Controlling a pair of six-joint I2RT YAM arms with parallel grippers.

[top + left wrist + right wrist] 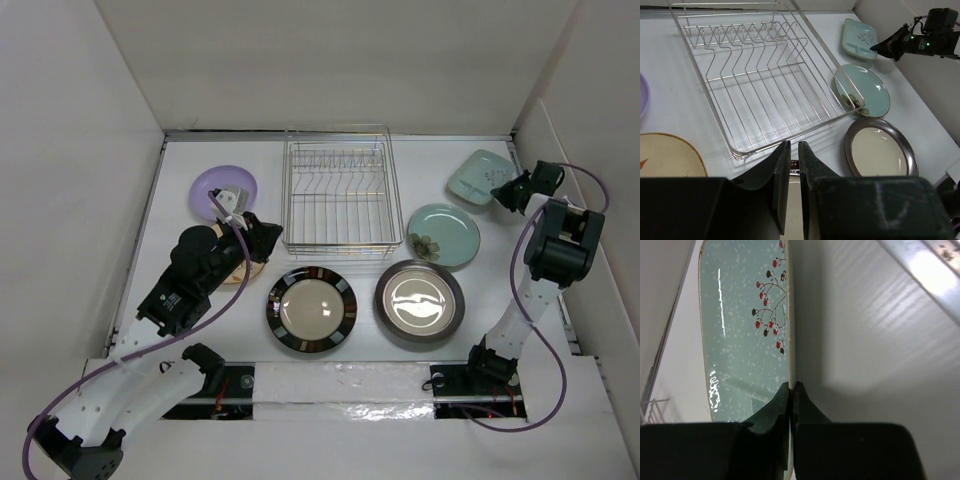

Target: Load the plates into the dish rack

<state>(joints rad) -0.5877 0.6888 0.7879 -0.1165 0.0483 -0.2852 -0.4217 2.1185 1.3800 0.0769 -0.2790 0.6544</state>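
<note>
The dish rack is standing unheld, so my left gripper should open and grip the rack's front corner (739, 154) before my right gripper loads the pale green squarish plate.
The silver wire dish rack (336, 195) stands empty at the back centre, and it shows in the left wrist view (760, 85). My right gripper (503, 192) is shut on the rim of the pale green squarish plate (478, 176), seen close in the right wrist view (745, 340). My left gripper (268, 240) hovers part open and empty left of the rack's front corner. It is above the tan plate (665, 155) and near the edge of the black-rimmed plate (311, 308). The lavender plate (215, 185), pale green floral plate (443, 236) and grey-brown plate (420, 300) lie flat.
White walls enclose the table on the left, back and right. The right wall runs close behind the right arm (560, 240). The table's front edge carries both arm bases.
</note>
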